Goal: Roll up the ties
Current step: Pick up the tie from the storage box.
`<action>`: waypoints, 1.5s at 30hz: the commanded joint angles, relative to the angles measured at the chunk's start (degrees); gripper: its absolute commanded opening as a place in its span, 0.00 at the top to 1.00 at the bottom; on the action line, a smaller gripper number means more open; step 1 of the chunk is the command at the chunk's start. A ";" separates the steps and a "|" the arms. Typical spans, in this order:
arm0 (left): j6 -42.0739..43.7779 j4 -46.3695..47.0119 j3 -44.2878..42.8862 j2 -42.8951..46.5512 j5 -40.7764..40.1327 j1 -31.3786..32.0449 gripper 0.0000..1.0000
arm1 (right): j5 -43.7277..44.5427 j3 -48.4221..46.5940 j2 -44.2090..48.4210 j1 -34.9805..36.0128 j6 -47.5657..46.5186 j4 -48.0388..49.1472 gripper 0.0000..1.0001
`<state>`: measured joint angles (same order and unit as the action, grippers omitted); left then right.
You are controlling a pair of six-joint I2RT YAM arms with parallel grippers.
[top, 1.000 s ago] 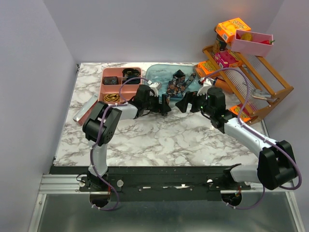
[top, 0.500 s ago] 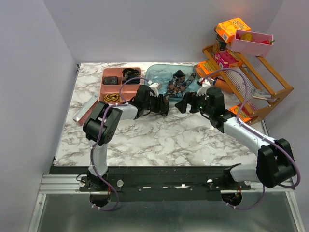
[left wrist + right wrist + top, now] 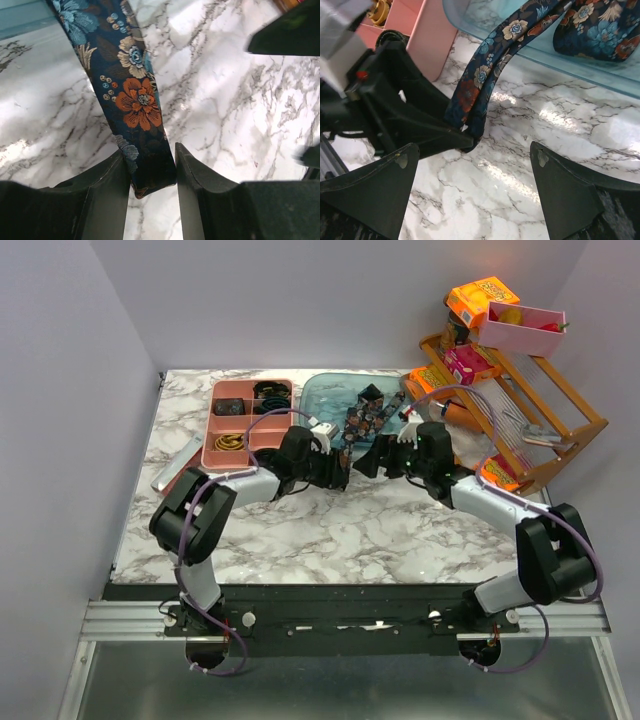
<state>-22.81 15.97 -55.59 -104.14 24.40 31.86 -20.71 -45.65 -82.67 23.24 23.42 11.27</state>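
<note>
The narrow stretch [image 3: 346, 457] [image 3: 481, 77] of the navy floral tie between my left gripper's fingers and the blue glass tray will be gripped by my right gripper.
One navy floral tie [image 3: 355, 425] trails out of the blue glass tray [image 3: 325, 392] onto the marble table. My left gripper [image 3: 338, 468] is partly open around its narrow end. In the left wrist view the tie [image 3: 135, 95] runs down between the fingers [image 3: 197, 185] of that gripper [image 3: 150, 172], its tip just past them. My right gripper [image 3: 372, 460] faces it from the right, open and holding nothing. The right wrist view shows this gripper [image 3: 472, 150] wide open just short of the tie [image 3: 480, 80] and the left fingers [image 3: 420, 125]. The rest of the tie [image 3: 600, 30] lies bunched in the tray.
A pink compartment organizer [image 3: 225, 420] with small items stands left of the tray. A tilted wooden rack [image 3: 545, 415] with orange boxes and a pink bin fills the back right corner. A flat grey packet [image 3: 178, 468] lies at the table's left edge.
The left gripper has partly closed around the tie's end and shifted slightly toward the table's front edge. The right gripper, still open, has moved left toward it.
</note>
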 commanded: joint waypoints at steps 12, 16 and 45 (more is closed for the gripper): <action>3.12 -9.11 5.67 13.25 -6.83 3.30 0.51 | -9.35 -8.22 -14.00 0.40 12.35 6.75 0.17; 3.03 -9.20 5.50 13.96 -6.91 3.48 0.51 | -11.36 -8.76 -15.85 1.19 13.32 8.33 0.21; 3.03 -15.88 4.97 24.39 -21.84 3.22 0.01 | -9.88 -16.22 -17.62 4.09 14.55 8.07 0.99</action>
<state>-19.99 4.19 -50.17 -86.24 13.39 35.38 -34.22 -58.74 -104.62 26.96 39.86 20.56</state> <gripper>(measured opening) 0.886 0.072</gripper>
